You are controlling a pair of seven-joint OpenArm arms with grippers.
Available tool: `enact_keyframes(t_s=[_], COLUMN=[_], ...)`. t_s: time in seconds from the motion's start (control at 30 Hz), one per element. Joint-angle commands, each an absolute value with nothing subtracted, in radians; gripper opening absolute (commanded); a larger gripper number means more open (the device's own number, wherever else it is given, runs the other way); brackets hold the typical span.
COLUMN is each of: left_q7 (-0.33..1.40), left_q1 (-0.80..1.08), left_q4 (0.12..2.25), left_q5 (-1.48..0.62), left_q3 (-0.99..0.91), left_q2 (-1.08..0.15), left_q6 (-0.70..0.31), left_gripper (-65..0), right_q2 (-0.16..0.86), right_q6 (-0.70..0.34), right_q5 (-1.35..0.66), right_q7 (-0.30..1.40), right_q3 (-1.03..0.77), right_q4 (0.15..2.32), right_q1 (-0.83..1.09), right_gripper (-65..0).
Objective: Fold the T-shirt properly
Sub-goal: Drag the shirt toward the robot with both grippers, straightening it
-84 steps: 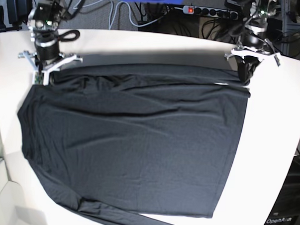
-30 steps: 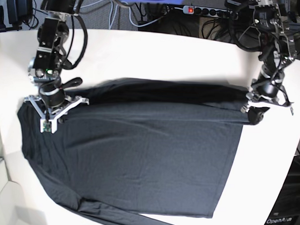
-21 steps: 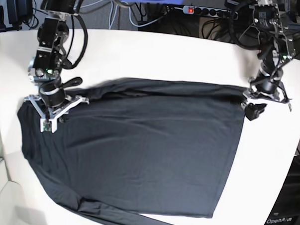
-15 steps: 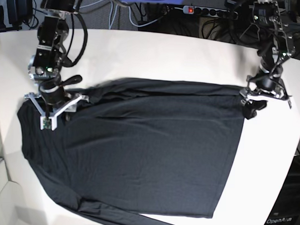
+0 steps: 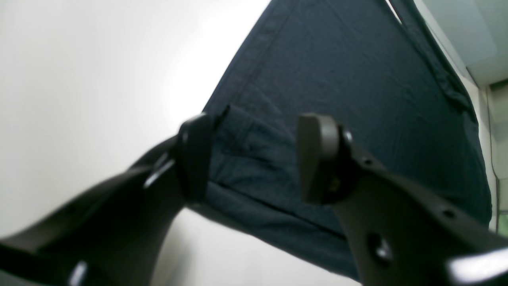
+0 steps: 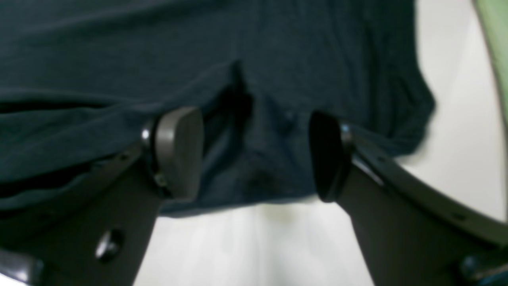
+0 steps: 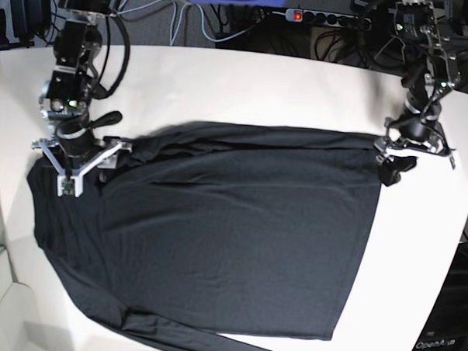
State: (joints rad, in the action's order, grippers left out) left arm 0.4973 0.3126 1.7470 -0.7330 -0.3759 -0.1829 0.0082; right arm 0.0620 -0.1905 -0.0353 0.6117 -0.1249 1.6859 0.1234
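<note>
One sleeve trails off the front edge of the table, so my left gripper and my right gripper should pinch the folded T-shirt's corners (image 7: pixel 367 142) and drag the T-shirt back.
The black T-shirt (image 7: pixel 208 229) lies spread flat on the white table (image 7: pixel 246 83), its far edge folded over in a band and one sleeve trailing off the front edge. My right gripper (image 7: pixel 79 165) hovers over the shirt's far left corner. In the right wrist view it (image 6: pixel 252 153) is open, with dark fabric (image 6: pixel 278 59) below the gap. My left gripper (image 7: pixel 395 168) is at the shirt's far right corner. In the left wrist view it (image 5: pixel 254 159) is open above the folded hem corner (image 5: pixel 337 99).
A power strip (image 7: pixel 326 18) and cables lie behind the table's far edge. A dark rack (image 7: pixel 453 325) stands off the right edge. A pale object (image 7: pixel 25 326) sits at the front left corner.
Both arms carried the shirt's far edge toward the front, folding it over. Since a second ago both have drawn back slightly toward the far side, and the fold lies flat.
</note>
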Motion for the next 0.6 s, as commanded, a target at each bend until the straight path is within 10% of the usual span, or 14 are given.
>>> enact_keyframes(t_s=[0.0,0.13,0.33,0.57], left_q7=[0.475,0.475,0.476,0.486], left_q1=[0.305,0.295,0.246,0.211], left_q4=[1.764,1.741,1.62,1.593], left_q5=[-0.737,-0.736,-0.736,-0.728], left_q3=[-0.38,-0.378,-0.371,-0.367], left_q2=[-0.193,-0.193,-0.194,-0.203], left_q6=[-0.001,-0.001,-0.002,-0.004], left_gripper=[-32.3,-32.4,-36.0,-61.6], right_q2=[0.074,0.096,0.133,0.148], right_q6=[-0.189,-0.189,-0.189,-0.189], right_q5=[-0.039,-0.039,-0.039,-0.039], right_q7=[0.584,0.581,0.579,0.561], right_q3=[-0.124,-0.124,-0.124,-0.124], right_q4=[1.705,1.67,1.589,1.514], right_q1=[0.114,0.104,0.056,0.016], right_gripper=[-23.6,-29.7,-64.0,-64.7])
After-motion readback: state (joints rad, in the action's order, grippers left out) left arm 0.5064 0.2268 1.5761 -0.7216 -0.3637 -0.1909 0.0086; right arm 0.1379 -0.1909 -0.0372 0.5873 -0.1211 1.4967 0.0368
